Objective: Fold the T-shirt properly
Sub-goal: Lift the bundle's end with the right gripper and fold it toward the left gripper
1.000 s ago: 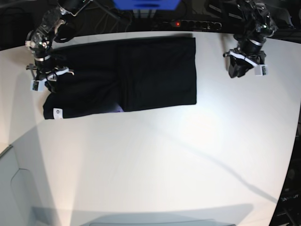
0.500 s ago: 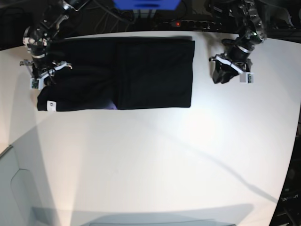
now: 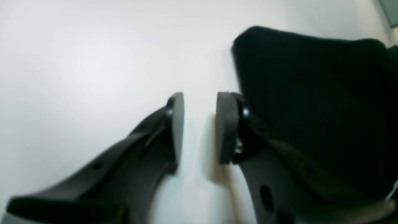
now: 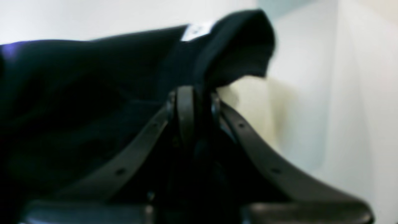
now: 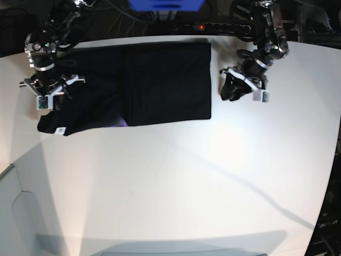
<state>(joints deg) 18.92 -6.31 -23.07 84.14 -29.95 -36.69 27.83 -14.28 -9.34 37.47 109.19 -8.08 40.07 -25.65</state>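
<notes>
Next, my right gripper lets go of the T-shirt's tagged end on top of the T-shirt's edge (image 5: 209, 94) next to my left gripper.
The black T-shirt (image 5: 160, 80) lies folded flat at the back of the white table (image 5: 186, 186), a small white tag (image 5: 60, 129) at its near-left corner and a sliver of purple print (image 5: 121, 122) at a fold. My right gripper (image 5: 47, 98) is at the shirt's left end. In the right wrist view the right gripper (image 4: 200, 105) is shut on a lifted fold of the T-shirt (image 4: 93, 93), near the tag (image 4: 194, 31). My left gripper (image 5: 229, 92) stands just off the shirt's right edge. The left gripper (image 3: 200, 124) is open over bare table, with the T-shirt (image 3: 311, 109) beside one finger.
A power strip (image 5: 213, 26) with a red light and a blue object (image 5: 165, 4) sit behind the table's far edge. A grey panel (image 5: 21, 213) stands at the near left corner.
The T-shirt has slid to the left in the base view, pulled by the right gripper. The left gripper has moved left and nearer, up to the shirt's right edge.
</notes>
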